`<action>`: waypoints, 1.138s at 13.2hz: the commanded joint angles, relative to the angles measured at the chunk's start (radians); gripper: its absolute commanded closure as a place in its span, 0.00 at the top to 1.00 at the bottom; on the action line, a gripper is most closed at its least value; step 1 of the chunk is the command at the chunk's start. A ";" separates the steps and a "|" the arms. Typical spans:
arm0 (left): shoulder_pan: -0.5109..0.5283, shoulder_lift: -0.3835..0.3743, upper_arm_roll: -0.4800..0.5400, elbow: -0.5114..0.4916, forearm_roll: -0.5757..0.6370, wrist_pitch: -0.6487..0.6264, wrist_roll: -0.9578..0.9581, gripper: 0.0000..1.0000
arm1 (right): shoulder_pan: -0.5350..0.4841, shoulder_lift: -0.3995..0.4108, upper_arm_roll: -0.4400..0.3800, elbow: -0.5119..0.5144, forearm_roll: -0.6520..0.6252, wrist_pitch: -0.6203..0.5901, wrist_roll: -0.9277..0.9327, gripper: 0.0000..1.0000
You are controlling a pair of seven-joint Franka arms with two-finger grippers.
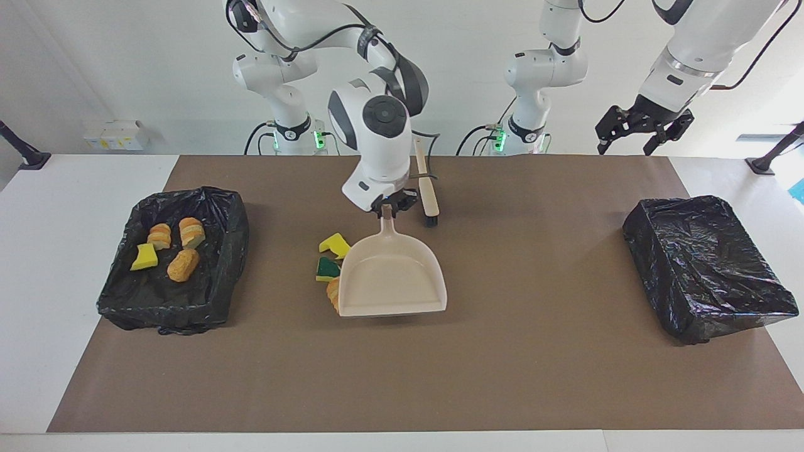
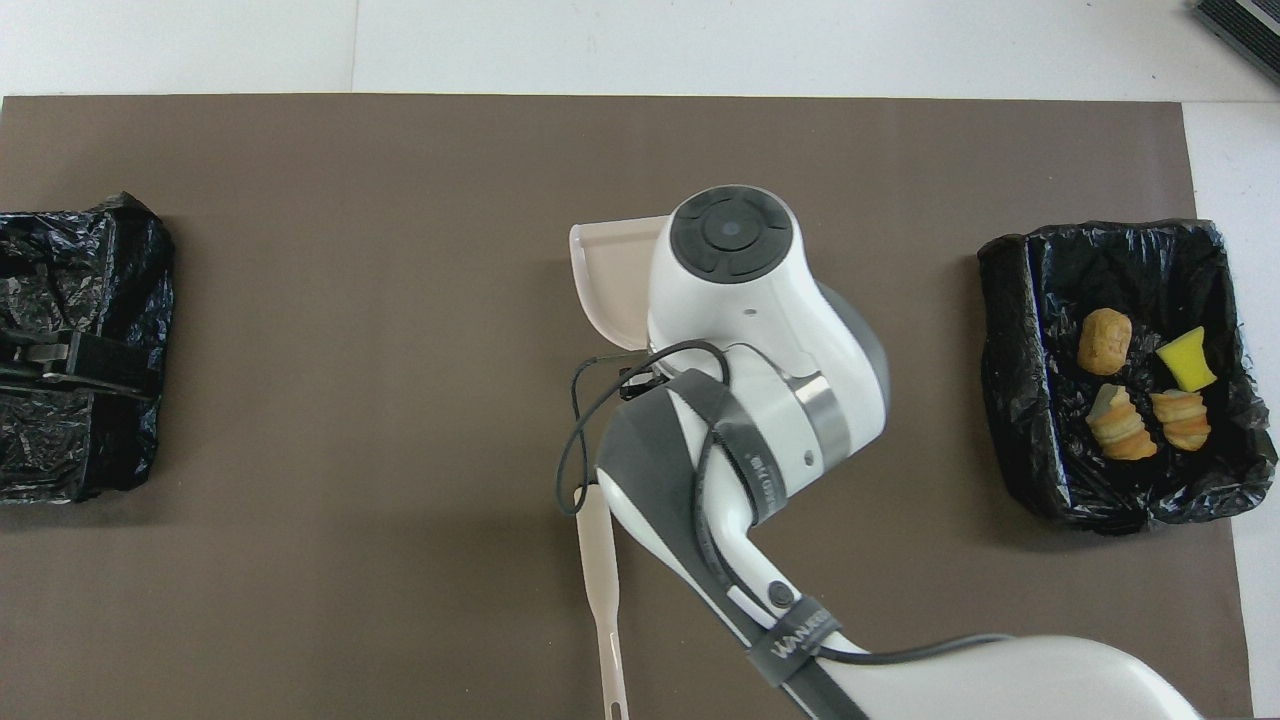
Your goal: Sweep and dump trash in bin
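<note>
Next, I release the beige dustpan, now low over the mat's middle, with my right gripper on the brown mat straight (image 2: 596, 318) beyond the brush, clear of the trash.
My right gripper (image 1: 391, 207) is shut on the handle of the beige dustpan (image 1: 392, 276), which sits low over the middle of the mat, its open edge pointing away from the robots. Three pieces of trash lie against the pan's side toward the right arm's end: a yellow sponge (image 1: 335, 245), a green-and-yellow sponge (image 1: 326, 270) and a bread lump (image 1: 332, 292) partly hidden by the pan. The bin (image 1: 163, 314) at the right arm's end holds several scraps (image 2: 1104, 340). In the overhead view my right arm covers the loose trash and most of the dustpan (image 2: 608, 285). My left gripper (image 1: 641, 133) waits open, raised.
The brush (image 1: 428, 188) lies on the mat just nearer the robots than the pan, its handle (image 2: 600, 580) pointing at them. A second black-lined bin (image 1: 706, 267) stands at the left arm's end. The brown mat (image 1: 534, 376) covers most of the white table.
</note>
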 commanded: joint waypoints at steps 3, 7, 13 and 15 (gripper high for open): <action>0.007 -0.018 -0.005 -0.017 0.012 -0.004 0.002 1.00 | 0.051 0.111 -0.005 0.070 0.031 0.092 0.029 0.00; 0.007 -0.018 -0.005 -0.017 0.012 -0.004 0.002 1.00 | 0.049 0.129 -0.005 0.071 0.128 0.148 0.035 0.00; 0.005 -0.016 -0.006 -0.015 0.006 0.005 -0.004 1.00 | 0.046 0.197 -0.005 0.103 0.120 0.152 0.045 0.00; -0.004 -0.018 -0.008 -0.017 -0.023 0.041 -0.007 1.00 | 0.048 0.181 -0.007 0.099 0.111 0.127 0.035 0.87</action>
